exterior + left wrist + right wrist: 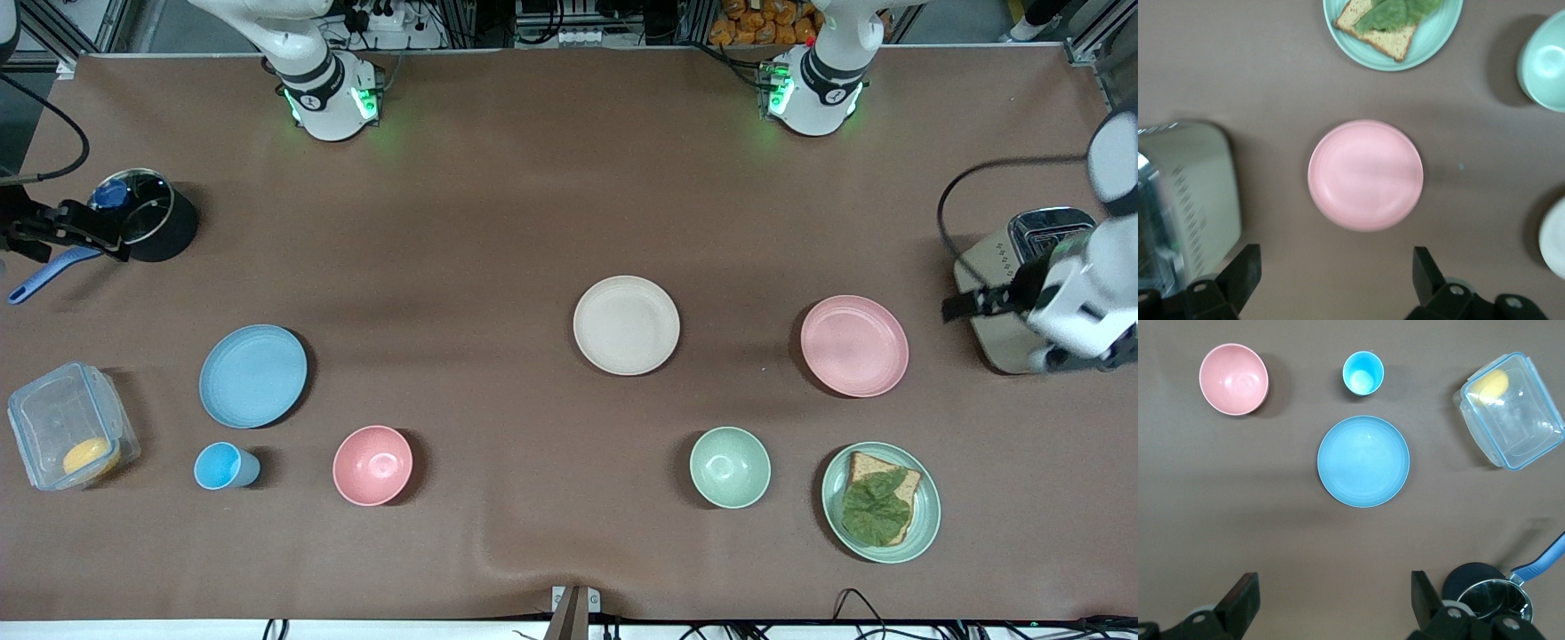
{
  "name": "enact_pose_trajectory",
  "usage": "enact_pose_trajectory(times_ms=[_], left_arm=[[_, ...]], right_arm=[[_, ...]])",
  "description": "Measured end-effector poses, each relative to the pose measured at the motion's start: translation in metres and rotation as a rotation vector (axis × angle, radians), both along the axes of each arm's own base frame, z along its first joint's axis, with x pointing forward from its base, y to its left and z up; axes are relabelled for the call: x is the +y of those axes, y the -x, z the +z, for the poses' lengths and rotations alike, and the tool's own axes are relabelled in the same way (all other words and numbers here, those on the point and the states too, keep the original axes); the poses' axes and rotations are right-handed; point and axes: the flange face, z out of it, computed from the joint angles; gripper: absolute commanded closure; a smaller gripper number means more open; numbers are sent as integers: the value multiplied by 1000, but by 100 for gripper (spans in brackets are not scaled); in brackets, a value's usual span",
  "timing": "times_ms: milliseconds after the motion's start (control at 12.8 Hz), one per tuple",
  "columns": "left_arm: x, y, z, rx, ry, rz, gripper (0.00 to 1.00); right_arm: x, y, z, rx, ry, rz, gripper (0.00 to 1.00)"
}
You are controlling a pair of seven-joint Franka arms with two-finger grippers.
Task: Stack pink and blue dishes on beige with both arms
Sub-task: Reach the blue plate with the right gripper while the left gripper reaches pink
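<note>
My left gripper should close on the pink plate's rim (907, 345) (1309, 185) on the plate's side toward the toaster.
The beige plate (626, 324) lies mid-table, and only its edge (1555, 240) shows in the left wrist view. Toward the left arm's end lies the pink plate (854, 345) (1365, 175). The blue plate (253, 375) (1363, 461) lies toward the right arm's end. My left gripper (978, 304) (1335, 257) hangs open and empty in the air beside the toaster, short of the pink plate. My right gripper (102, 240) (1335, 583) hangs open and empty beside the pot, short of the blue plate.
A toaster (1005, 267) stands at the left arm's end. A black pot (169, 227) and a clear container (71, 425) are at the right arm's end. Nearer the front camera are a blue cup (225, 466), a pink bowl (372, 465), a green bowl (730, 467) and a green plate (927, 516) with toast.
</note>
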Motion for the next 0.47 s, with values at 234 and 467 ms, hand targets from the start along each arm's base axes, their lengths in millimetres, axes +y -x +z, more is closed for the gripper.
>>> enact_pose_trajectory(times_ms=[234, 467], left_arm=[[10, 1, -99, -79, 15, 18, 0], [23, 27, -158, -76, 21, 39, 0]], right_arm=[[1, -21, -51, 85, -22, 2, 0], [-1, -40, -106, 167, -115, -23, 0]])
